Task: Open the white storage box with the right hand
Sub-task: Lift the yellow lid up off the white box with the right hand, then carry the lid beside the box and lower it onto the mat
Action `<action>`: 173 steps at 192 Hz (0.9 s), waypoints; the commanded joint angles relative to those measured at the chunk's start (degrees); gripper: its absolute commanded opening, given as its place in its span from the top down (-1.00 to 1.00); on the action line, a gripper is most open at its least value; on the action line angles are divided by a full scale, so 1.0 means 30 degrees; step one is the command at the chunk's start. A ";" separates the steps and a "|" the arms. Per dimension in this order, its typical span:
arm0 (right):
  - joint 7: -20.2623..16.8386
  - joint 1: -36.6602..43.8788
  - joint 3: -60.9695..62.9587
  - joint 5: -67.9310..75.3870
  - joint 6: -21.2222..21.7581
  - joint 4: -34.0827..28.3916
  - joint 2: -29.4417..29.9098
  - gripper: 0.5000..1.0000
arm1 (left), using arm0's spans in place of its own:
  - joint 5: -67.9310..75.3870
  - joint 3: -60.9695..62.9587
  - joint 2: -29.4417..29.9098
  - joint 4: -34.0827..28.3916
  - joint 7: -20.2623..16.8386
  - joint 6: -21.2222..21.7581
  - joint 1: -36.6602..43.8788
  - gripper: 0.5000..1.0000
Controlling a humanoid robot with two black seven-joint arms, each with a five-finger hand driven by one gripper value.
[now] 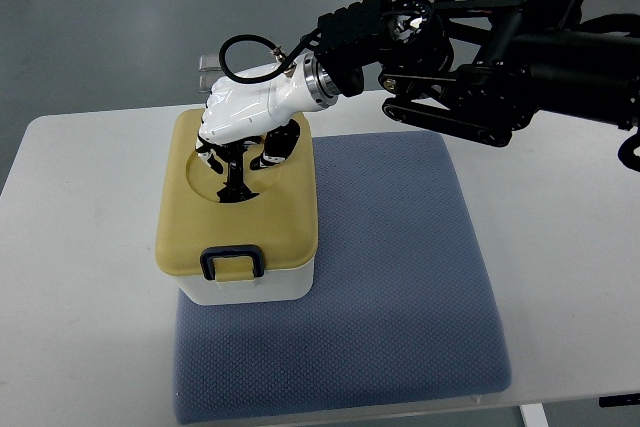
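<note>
I should use my right gripper to set the tan lid, still flat on the box, down on the far part of the blue-grey mat [398, 155] beside the box.
A white storage box [245, 287] with a tan lid [290, 212] stands on the left part of a blue-grey mat [400, 277]. The lid sits flat on the box. A black latch [232, 263] is at its near edge. My right hand [243, 152], white with black finger joints, comes in from the upper right over the far part of the lid. Its fingers [235, 182] curl down into the round recess in the lid's top and close on the lid there. What they hold inside the recess is a black handle, partly hidden by the hand.
The mat lies on a white table [70, 277]. My black right forearm [480, 67] stretches across the table's far edge. Grey floor lies beyond the table.
</note>
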State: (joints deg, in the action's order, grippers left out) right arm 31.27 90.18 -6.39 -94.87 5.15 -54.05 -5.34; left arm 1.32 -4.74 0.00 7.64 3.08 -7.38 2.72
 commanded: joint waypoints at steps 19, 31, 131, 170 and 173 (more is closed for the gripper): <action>0.0182 0.0026 0.0169 0.0304 -0.1306 0.0028 -0.0184 1.00 | -0.0001 0.0000 0.0000 0.0001 0.0000 -0.0001 0.0000 -1.00; 0.0475 0.0026 0.0257 0.0393 -0.1718 0.0028 -0.0272 1.00 | -0.0001 0.0000 0.0000 0.0001 0.0000 -0.0001 0.0000 -1.00; 0.1243 -0.0149 0.2601 0.2590 -0.2713 0.0262 -0.6451 1.00 | -0.0001 0.0000 0.0000 0.0001 0.0000 -0.0001 0.0000 -1.00; 0.1243 -0.2347 0.2483 0.2297 -0.3563 0.0614 -0.9266 1.00 | -0.0001 0.0000 0.0000 0.0001 0.0000 -0.0001 0.0000 -1.00; 0.1243 -0.2464 0.2454 0.2297 -0.3593 0.0672 -0.9325 1.00 | -0.0001 0.0000 0.0000 0.0001 0.0000 -0.0001 0.0000 -1.00</action>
State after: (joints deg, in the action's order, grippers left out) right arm 34.99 85.56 1.25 -87.78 -4.59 -52.67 -30.46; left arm 1.32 -4.75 0.00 7.65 3.08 -7.38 2.74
